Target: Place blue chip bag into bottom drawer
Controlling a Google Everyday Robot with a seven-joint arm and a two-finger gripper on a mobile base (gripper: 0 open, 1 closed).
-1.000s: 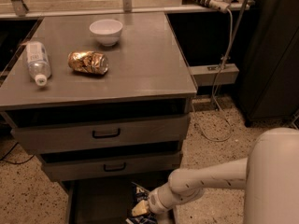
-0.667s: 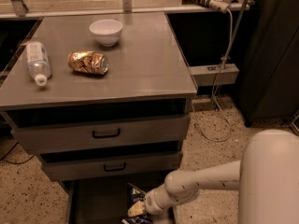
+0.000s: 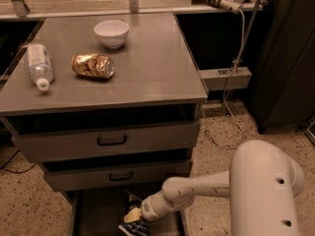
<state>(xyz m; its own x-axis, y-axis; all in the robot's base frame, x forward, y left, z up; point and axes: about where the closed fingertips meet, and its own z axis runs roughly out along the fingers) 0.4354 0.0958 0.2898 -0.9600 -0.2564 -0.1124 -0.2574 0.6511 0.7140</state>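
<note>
My gripper is to let go of the blue chip bag, now still held well above that spot, on the middle of the open bottom drawer's inside (image 3: 129,229).
The blue chip bag (image 3: 133,219) is a crinkled dark-blue foil bag with a pale edge, held well above the bottom of the open bottom drawer (image 3: 96,214), over its right half near the frame's lower edge. My gripper (image 3: 135,215) reaches over that drawer from the right on a white arm and is at the bag, holding it. The bag and the arm's wrist cover the fingertips. The drawer is pulled out below the two grey-fronted drawers.
On the cabinet top lie a crushed gold can (image 3: 92,65), a white bowl (image 3: 111,33) and a plastic bottle (image 3: 38,65) on its side. My white arm housing (image 3: 266,191) fills the lower right. Cables (image 3: 236,58) hang at the right.
My arm has swung left and slightly lower, carrying the gripper and the blue chip bag further over the bottom drawer's inside.
</note>
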